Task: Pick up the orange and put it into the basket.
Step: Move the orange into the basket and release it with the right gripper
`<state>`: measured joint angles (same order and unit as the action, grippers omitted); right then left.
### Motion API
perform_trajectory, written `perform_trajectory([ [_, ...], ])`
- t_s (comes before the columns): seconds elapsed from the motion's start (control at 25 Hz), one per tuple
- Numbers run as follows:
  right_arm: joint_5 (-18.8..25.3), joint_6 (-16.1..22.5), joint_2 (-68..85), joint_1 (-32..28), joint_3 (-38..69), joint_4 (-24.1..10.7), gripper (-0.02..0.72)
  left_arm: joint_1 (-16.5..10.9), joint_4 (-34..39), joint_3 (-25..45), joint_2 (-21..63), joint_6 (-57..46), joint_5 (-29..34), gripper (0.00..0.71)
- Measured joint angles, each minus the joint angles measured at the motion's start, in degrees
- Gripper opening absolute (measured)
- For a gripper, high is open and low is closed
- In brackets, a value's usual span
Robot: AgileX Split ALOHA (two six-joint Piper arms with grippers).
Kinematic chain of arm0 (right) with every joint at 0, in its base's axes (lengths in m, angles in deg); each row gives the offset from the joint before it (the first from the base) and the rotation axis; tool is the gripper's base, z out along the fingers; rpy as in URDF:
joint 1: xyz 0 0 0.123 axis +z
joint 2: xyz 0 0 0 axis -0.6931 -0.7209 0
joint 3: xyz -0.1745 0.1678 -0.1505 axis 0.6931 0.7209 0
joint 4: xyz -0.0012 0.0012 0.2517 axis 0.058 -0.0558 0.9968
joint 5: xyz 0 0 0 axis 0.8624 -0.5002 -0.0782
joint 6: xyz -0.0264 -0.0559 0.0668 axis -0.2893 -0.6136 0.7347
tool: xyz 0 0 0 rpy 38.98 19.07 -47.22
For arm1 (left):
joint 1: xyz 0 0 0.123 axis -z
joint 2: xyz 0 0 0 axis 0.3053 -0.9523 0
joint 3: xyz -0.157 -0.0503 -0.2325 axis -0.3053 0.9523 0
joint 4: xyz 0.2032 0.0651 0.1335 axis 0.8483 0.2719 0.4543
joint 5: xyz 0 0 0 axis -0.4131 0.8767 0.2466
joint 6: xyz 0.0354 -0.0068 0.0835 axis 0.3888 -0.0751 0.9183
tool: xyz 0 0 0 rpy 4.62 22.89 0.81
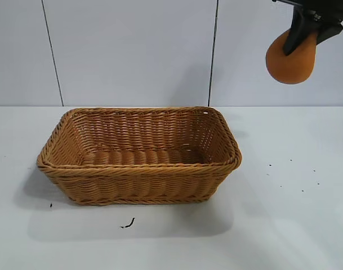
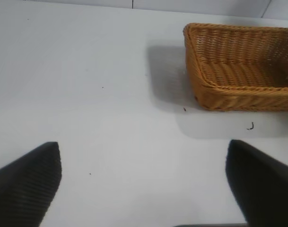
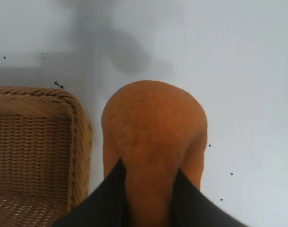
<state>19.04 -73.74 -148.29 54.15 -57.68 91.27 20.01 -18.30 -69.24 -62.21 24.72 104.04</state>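
Note:
My right gripper is going to the inside of the basket, about midway (image 1: 148, 150) along the basket's front side. It will let go of the orange there.
My right gripper (image 1: 307, 35) is shut on the orange (image 1: 291, 61), a dull-orange lumpy fruit, and holds it high in the air, to the right of and above the basket (image 1: 138, 183). In the right wrist view the orange (image 3: 153, 127) hangs between the two black fingers (image 3: 110, 198), beside the basket's rim (image 3: 80, 137) and over bare table. The golden-brown wicker basket sits empty at the table's centre left. My left gripper (image 2: 144, 182) is open and empty over bare table, with the basket (image 2: 238, 97) well off to one side.
The white table (image 1: 289, 214) carries small dark specks to the right of the basket and a dark scrap (image 1: 128, 224) in front of it. A white tiled wall (image 1: 132, 50) stands behind.

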Motion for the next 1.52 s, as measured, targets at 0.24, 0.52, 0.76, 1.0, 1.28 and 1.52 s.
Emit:
perform_trajectory([
  [0.24,-2.49,0.00,-2.25,9.98,-0.39,0.00,0.128,0.00,0.00,0.00,0.00,0.00,0.00,0.677],
  [0.52,-8.29,1.11,-9.14,19.17,-0.64,0.26,0.128,0.00,0.00,0.00,0.00,0.00,0.00,0.677],
  [0.76,-14.67,3.82,-15.51,20.53,-0.64,0.33,0.128,0.00,0.00,0.00,0.00,0.00,0.00,0.677],
  [1.0,-15.58,4.22,-18.35,20.53,-0.64,0.34,0.128,0.00,0.00,0.00,0.00,0.00,0.00,0.677],
  [1.28,-15.46,3.71,-18.46,20.53,-0.64,0.62,0.411,0.00,0.00,0.00,0.00,0.00,0.00,0.677],
  [1.52,-11.80,2.17,-18.40,20.53,-3.39,0.75,0.678,0.00,0.00,0.00,0.00,0.00,0.00,0.677],
])
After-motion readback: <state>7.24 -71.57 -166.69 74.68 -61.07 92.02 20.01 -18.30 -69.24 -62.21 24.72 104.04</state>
